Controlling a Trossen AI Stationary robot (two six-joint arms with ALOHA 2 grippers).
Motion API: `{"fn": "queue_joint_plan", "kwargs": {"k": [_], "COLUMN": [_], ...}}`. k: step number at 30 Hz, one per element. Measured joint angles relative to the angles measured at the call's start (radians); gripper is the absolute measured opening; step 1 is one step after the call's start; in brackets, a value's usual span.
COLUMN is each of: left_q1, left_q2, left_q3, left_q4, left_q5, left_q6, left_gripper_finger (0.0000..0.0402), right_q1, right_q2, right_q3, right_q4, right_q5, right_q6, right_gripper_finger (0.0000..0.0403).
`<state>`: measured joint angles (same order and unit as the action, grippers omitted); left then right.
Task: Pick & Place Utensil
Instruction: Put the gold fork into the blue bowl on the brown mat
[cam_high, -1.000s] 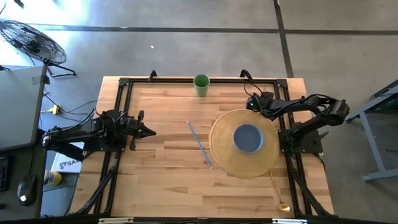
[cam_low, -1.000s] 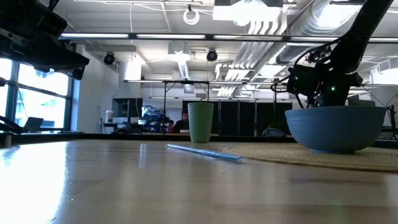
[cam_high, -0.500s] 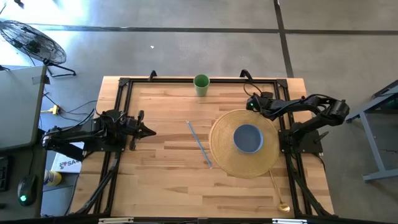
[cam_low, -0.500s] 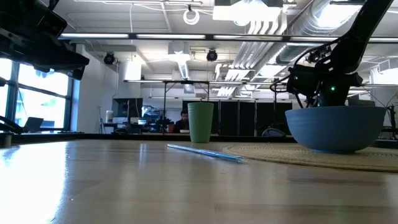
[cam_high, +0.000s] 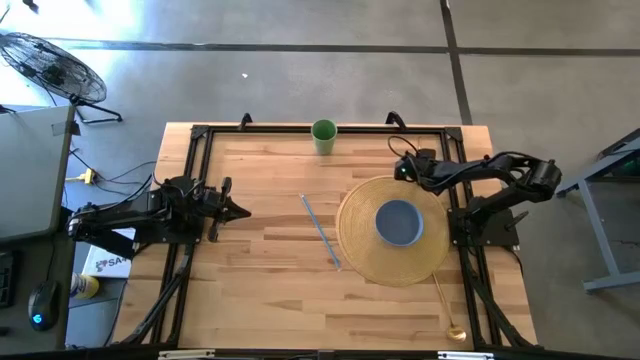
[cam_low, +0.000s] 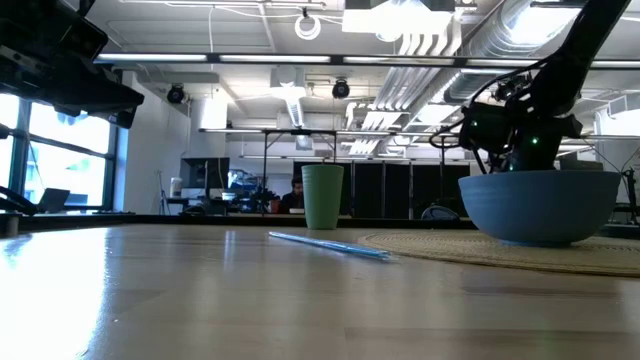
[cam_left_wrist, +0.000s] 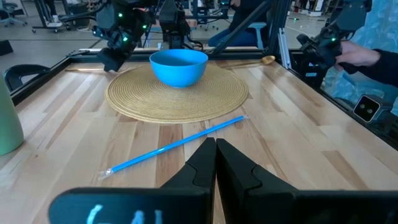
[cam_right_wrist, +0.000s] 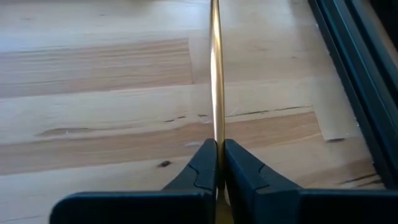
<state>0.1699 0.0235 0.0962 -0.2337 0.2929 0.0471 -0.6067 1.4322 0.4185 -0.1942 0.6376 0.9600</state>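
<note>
My right gripper should open and take the gold utensil farther along its slim handle (cam_right_wrist: 217, 68), because it holds the utensil close to its wide end.
My right gripper (cam_high: 398, 168) hovers near the table's far right, just beyond the woven mat (cam_high: 360, 250), and is shut on a thin gold utensil (cam_right_wrist: 215, 74). The utensil runs straight ahead from the fingers, low over the wood, and also shows in the left wrist view (cam_left_wrist: 84, 69). A second gold utensil, a spoon (cam_high: 445, 305), lies flat at the near right edge. A blue straw (cam_high: 320, 230) lies flat mid-table. My left gripper (cam_high: 246, 211) waits shut at the table's left, touching nothing. My right gripper pinches the gold utensil's slim handle (cam_right_wrist: 216, 134) between its two fingers. The handle lies along the fingers and sticks out ahead of them. Whether its far end rests on the table, I cannot tell.
A blue bowl (cam_high: 399, 222) sits on the round woven mat. A green cup (cam_high: 324, 136) stands at the far edge. A black frame rail (cam_right_wrist: 357, 56) runs close beside the right gripper. A person's sleeve (cam_left_wrist: 373, 56) shows beyond the table's near side.
The right gripper has drifted slightly toward the table's left, still shut on the gold utensil.
</note>
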Motion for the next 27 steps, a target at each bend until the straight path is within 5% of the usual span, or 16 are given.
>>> {"fn": "queue_joint_plan", "kwargs": {"k": [14,27], "left_q1": [0.000,0.000], "left_q2": [0.000,0.000], "left_q3": [0.000,0.000], "left_q4": [0.000,0.000], "left_q5": [0.001,0.002], "left_q6": [0.000,0.000], "left_gripper_finger": [0.0010,0.0010], "right_q1": [0.003,0.011], "right_q2": [0.000,0.003], "right_q3": [0.162,0.253], "right_q4": [-0.152,-0.131], "right_q5": [-0.089,-0.316], "right_q6": [-0.117,-0.796], "right_gripper_finger": [0.0009,0.0018]}}
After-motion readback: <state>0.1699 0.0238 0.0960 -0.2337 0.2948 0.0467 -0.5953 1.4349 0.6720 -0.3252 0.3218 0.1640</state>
